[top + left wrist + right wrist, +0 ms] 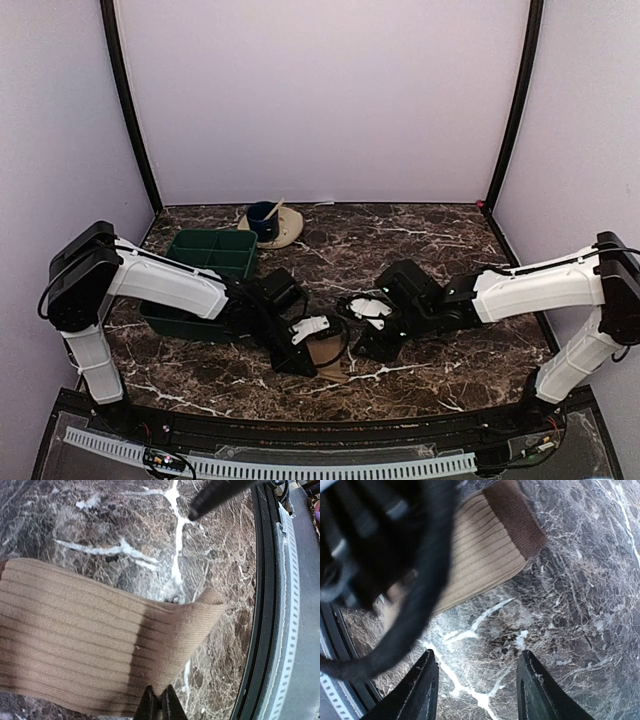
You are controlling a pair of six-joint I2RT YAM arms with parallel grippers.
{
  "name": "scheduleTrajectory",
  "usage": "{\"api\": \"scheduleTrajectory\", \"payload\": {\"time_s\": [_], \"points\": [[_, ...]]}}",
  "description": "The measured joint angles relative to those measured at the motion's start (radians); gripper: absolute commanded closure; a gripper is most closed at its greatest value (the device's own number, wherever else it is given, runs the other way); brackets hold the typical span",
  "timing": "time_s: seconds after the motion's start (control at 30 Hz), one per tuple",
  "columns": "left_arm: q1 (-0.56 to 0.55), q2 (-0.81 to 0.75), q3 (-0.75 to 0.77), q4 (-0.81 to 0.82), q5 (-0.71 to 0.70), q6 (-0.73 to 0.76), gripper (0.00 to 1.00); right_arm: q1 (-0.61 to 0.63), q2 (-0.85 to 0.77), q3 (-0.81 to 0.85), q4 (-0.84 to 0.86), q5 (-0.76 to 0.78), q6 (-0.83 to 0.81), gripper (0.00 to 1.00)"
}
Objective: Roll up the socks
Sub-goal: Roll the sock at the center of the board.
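Observation:
My left gripper pinches one end of the sock's fold while the sock's other corner stands loose. Next, my right gripper pinches that corner (210, 599) before I start rolling.
A tan ribbed sock (90, 645) lies mostly flat on the marble near the table's front edge, and its dark red-brown end patch (515, 515) shows in the right wrist view. My left gripper (160, 702) is shut on the sock's near edge, pinching the cloth between its fingertips. From above, it (312, 352) sits right over the sock (328, 353). My right gripper (477, 680) stands open over bare marble just beside the sock (480, 560), with nothing between its fingers. From above it (358, 340) is close to the left gripper. Only one sock shows.
A dark green divided bin (210, 255) sits behind the left arm. A beige saucer with a blue cup (270, 225) stands at the back. The table's black front rail (265, 630) runs close to the sock. The blurred left arm (380, 555) fills the right wrist view's upper left.

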Motion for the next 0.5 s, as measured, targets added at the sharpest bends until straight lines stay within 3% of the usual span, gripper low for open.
{"api": "scheduleTrajectory", "payload": {"time_s": [0.5], "points": [[0.07,0.087,0.066,-0.118,0.163,0.004,0.96,0.23,-0.002,-0.037,0.06,0.202,-0.058,0.57]]}}
